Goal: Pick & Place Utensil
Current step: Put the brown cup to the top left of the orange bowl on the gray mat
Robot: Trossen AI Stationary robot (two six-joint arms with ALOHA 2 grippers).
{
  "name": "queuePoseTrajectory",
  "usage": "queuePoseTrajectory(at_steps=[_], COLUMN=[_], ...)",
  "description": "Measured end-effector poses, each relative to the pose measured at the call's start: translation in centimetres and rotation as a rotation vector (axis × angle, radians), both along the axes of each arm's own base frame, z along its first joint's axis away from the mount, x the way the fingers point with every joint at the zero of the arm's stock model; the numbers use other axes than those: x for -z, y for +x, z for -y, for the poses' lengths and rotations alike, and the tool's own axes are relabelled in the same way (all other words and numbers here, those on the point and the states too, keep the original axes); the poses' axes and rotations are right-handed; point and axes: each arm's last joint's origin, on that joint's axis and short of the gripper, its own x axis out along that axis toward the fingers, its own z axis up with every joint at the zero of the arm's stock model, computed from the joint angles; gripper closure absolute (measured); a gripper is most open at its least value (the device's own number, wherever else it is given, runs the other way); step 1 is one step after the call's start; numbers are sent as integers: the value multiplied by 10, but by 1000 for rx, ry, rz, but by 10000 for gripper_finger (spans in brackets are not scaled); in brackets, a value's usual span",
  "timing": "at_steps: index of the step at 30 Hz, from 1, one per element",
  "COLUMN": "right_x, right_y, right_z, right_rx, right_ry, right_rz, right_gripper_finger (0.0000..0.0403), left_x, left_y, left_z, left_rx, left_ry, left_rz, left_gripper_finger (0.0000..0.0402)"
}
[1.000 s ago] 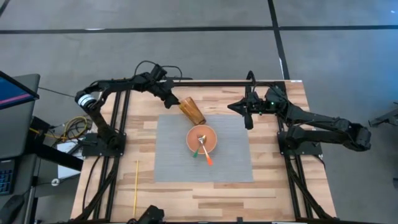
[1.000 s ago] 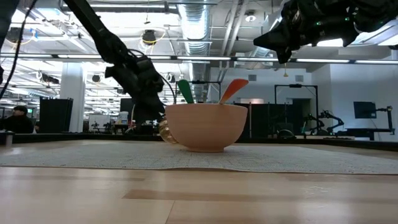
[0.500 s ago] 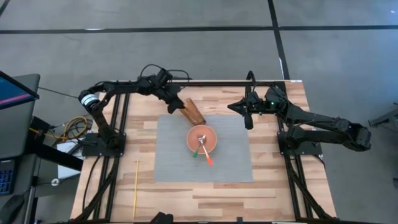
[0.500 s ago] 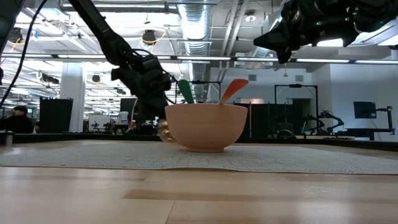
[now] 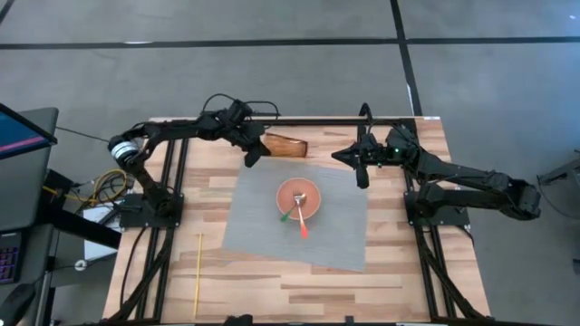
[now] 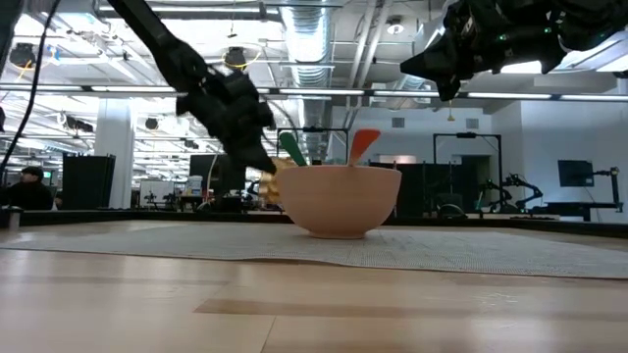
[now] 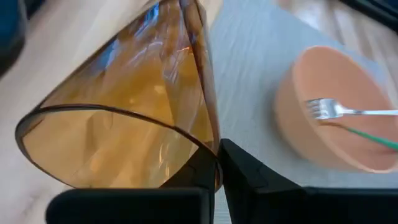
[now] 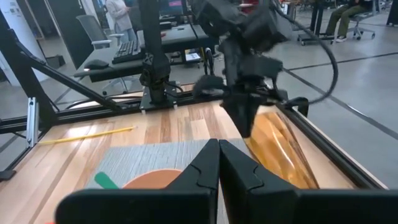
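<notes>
My left gripper needs to release the cup on the wood (image 5: 249,153) by the far corner of the grey mat that is nearest the monitor. The cup now lies near the far edge.
A peach bowl (image 5: 297,199) stands on the grey mat (image 5: 263,226). It holds a green-handled utensil (image 5: 287,217) and an orange-handled one (image 5: 303,227), heads inside and handles leaning over the near rim. A fork head (image 7: 320,109) shows in the bowl. An amber see-through cup (image 5: 285,145) lies on its side near the far edge, mouth toward the left. My left gripper (image 5: 254,156) is shut on it. My right gripper (image 5: 363,177) hangs shut over the mat's far right corner, holding nothing. My left gripper pinches the cup's wall at the rim (image 7: 213,144), one finger inside the mouth and one outside. The fingers come from the table's left, roughly along the cup. The cup sits tilted on its side, base toward the right; whether it touches the table I cannot tell.
A thin yellow stick (image 5: 198,272) lies on the wood near the front left. The black frame rail (image 5: 317,119) runs along the table's far edge just behind the cup. A monitor (image 5: 23,136) stands beyond the left edge.
My left gripper has shut on the cup's rim and moved slightly to the right. The cup has swung from slanting toward the bowl to lying along the far edge, base to the right. The mat has skewed, and the bowl has shifted a little with it.
</notes>
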Motion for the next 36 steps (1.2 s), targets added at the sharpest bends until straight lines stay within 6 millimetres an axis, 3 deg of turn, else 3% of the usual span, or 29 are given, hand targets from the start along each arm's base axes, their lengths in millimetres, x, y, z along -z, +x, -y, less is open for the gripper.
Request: queuePoseTrajectory(at_steps=[5,9,13,16,23,36], right_x=[0,0,0,0,0,1], right_y=[0,0,0,0,0,0], right_z=[0,0,0,0,0,0], right_rx=[0,0,2,2,2,4], right_ry=[1,2,2,2,2,5], right_rz=[-2,-4,-4,-4,-4,-10], right_gripper_finger=[402,402,402,402,402,402], left_x=[-45,-79,-101,-110,-104,-56], left_y=[-11,-29,-50,-62,-79,-43], left_z=[21,56,93,114,125,103], left_rx=[-44,-115,-164,-187,-216,-249], left_ry=[131,252,359,290,217,339], left_rz=[17,-58,-153,-200,-391,-660], left_gripper_finger=[390,388,383,382,381,380])
